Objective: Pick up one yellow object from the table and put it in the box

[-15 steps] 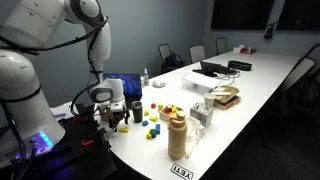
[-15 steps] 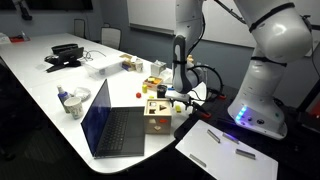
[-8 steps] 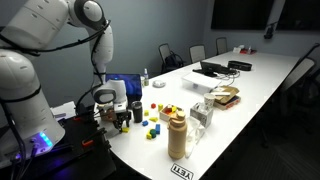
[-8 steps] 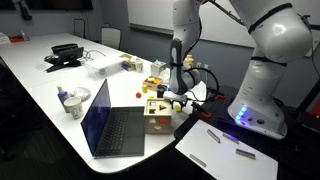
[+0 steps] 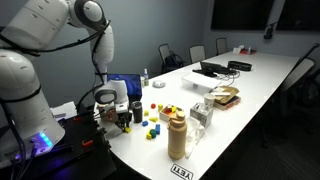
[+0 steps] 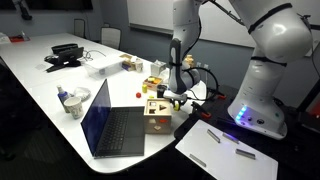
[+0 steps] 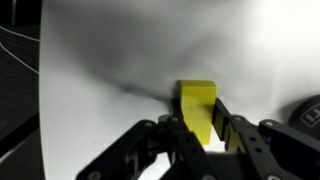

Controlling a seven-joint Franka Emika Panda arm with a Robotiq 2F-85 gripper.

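Observation:
Next, I let go of the flat yellow block with my gripper in the open box of coloured pieces (image 5: pixel 174 114), toward the tan bottle's side.
A yellow block (image 7: pixel 197 98) stands on the white table (image 7: pixel 110 60) in the wrist view. My gripper (image 7: pixel 203 122) is shut on it, one dark finger pressed to each side. In both exterior views the gripper (image 5: pixel 122 117) (image 6: pixel 178 97) is low at the table's near end, and the yellow block can be seen in it. The box (image 6: pixel 155 113), a light wooden cube with dark cut-out holes, sits right beside the gripper. More yellow pieces (image 5: pixel 167 108) lie among the loose blocks.
An open laptop (image 6: pixel 115 125) stands by the box. Small coloured blocks (image 5: pixel 155 126), a tan bottle (image 5: pixel 178 135) and a cup (image 6: pixel 72 102) sit nearby. Papers (image 6: pixel 225 148) lie on a side table. The table's edge (image 7: pixel 40 90) runs close on one side in the wrist view.
The jaws have gone from open to shut on the yellow block. The arm has barely moved.

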